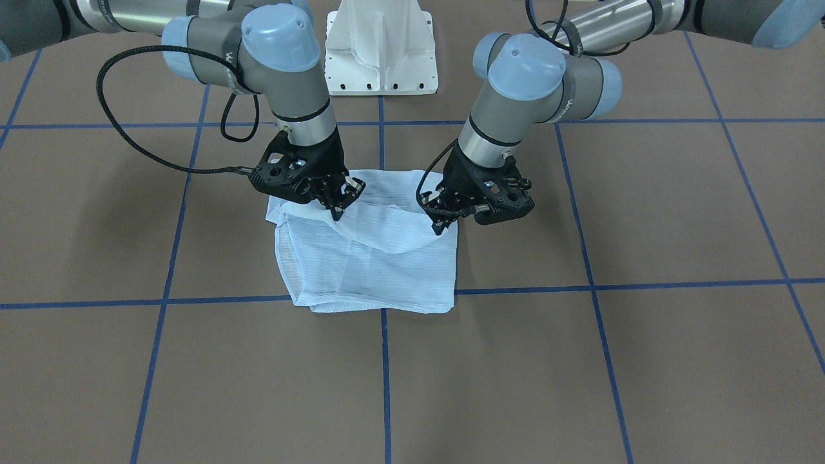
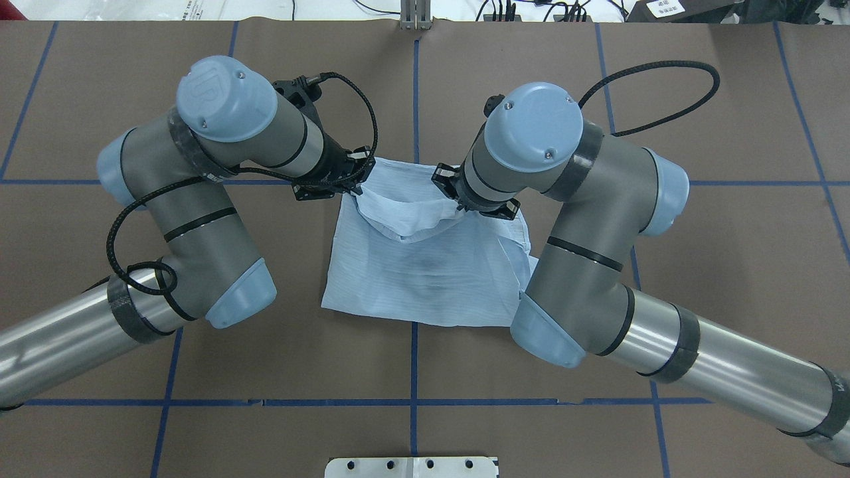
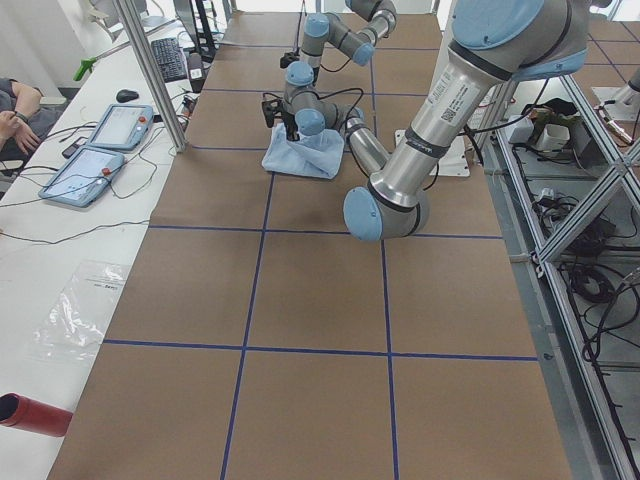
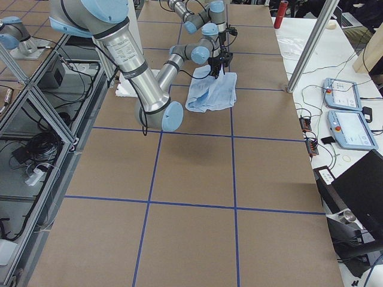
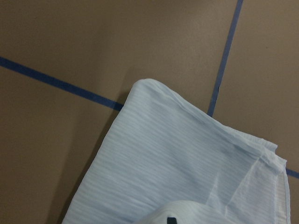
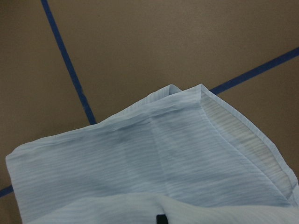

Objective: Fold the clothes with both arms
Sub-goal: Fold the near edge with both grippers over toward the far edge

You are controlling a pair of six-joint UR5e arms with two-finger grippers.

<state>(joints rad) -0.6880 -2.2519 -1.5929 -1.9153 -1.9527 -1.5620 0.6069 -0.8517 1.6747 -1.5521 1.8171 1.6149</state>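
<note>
The raised layer on the shirt's nearest corner (image 1: 442,298) (image 5: 144,95) to the blue tape crossing its front edge will be let go by my left gripper. That layer now sags between the two grippers.
The pale blue shirt (image 1: 374,270) lies folded into a rough square on the brown table, also seen from overhead (image 2: 425,285). My left gripper (image 1: 442,225) (image 2: 356,189) is shut on one end of a raised top layer. My right gripper (image 1: 336,212) (image 2: 459,206) is shut on the other end. The raised layer sags in a curve between the two grippers. In both wrist views the striped shirt (image 5: 177,168) (image 6: 154,163) fills the lower part, and only a black fingertip shows at the bottom edge.
The white pedestal base (image 1: 380,51) stands behind the shirt on the robot's side. Blue tape lines (image 1: 383,361) grid the brown table. A side bench with control tablets (image 3: 100,150), a red cylinder (image 3: 30,412) and a person's arm (image 3: 15,100) runs along the far edge.
</note>
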